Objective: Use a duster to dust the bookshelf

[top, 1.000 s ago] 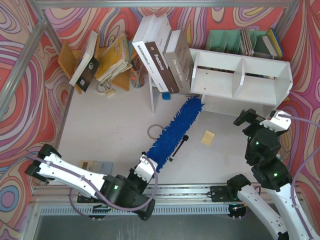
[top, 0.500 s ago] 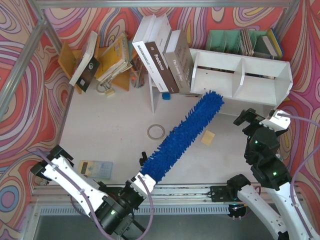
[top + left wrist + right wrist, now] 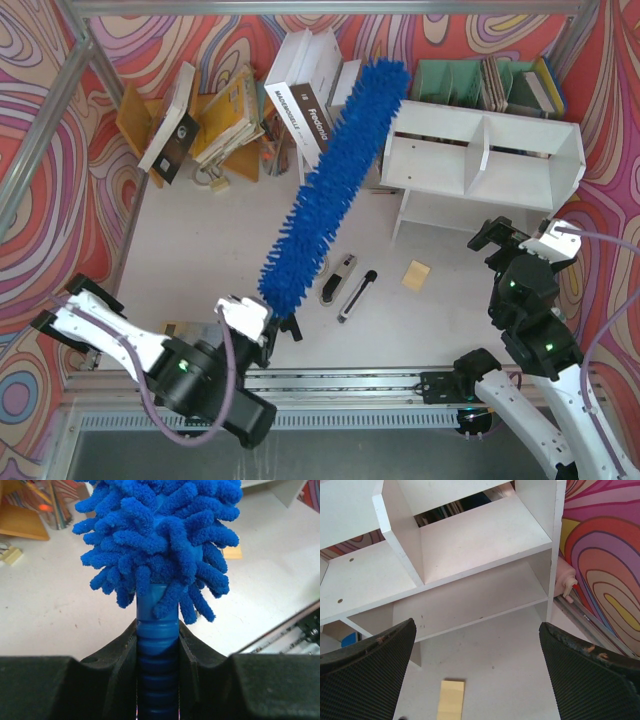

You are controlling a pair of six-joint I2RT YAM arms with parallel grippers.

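Observation:
The right gripper will next move to the duster held by the left gripper and close on the middle of its fluffy head (image 3: 326, 202).
The duster (image 3: 335, 180) is a long bright blue fluffy head raised off the table. It slants from near my left gripper up to the left end of the bookshelf (image 3: 480, 150), and its tip overlaps the leaning books there. My left gripper (image 3: 280, 322) is shut on the duster's ribbed blue handle (image 3: 157, 650), with the fluffy head (image 3: 160, 540) filling the left wrist view. My right gripper (image 3: 510, 240) stands open in front of the bookshelf's right part. In the right wrist view its fingers frame the white compartments (image 3: 470, 545), with nothing between the right gripper's (image 3: 476, 627) fingertips.
Large books (image 3: 310, 100) lean against the bookshelf's left end. A green file organizer (image 3: 460, 80) stands behind it and a wooden rack (image 3: 140, 120) with books at the back left. A yellow note pad (image 3: 416, 275) and two black-and-silver stick tools (image 3: 345, 285) lie mid-table.
The duster has swung up and to the left, from pointing at the shelf's lower front to slanting over the books at its left end. The left arm shifted. The right arm has not moved.

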